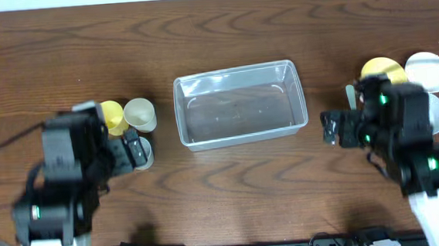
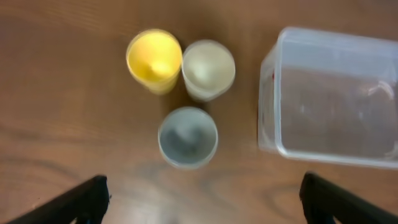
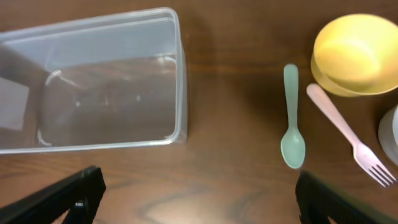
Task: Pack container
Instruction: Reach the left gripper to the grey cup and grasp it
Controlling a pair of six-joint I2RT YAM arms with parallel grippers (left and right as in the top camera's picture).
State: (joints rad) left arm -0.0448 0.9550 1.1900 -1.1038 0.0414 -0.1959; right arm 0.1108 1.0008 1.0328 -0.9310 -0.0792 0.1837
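Note:
The robot's left gripper will next close on the grey cup's rim (image 1: 152, 154) (image 2: 216, 139), on the side closest to the clear plastic container.
The clear plastic container (image 1: 240, 110) stands empty at the table's middle. It also shows in the left wrist view (image 2: 329, 93) and the right wrist view (image 3: 112, 87). My left gripper (image 1: 132, 151) is open and empty (image 2: 202, 202), just short of a grey cup (image 2: 187, 137), with a yellow cup (image 2: 153, 58) and a cream cup (image 2: 208, 67) behind it. My right gripper (image 1: 332, 128) is open and empty (image 3: 199, 199), right of the container. A green spoon (image 3: 291, 118), a pink fork (image 3: 345, 134) and a yellow bowl (image 3: 354, 53) lie to its right.
Two white bowls (image 1: 426, 70) sit beside the yellow bowl (image 1: 381, 70) at the far right, partly hidden by my right arm. The three cups (image 1: 140, 114) cluster left of the container. Bare wood lies between the container and the front edge.

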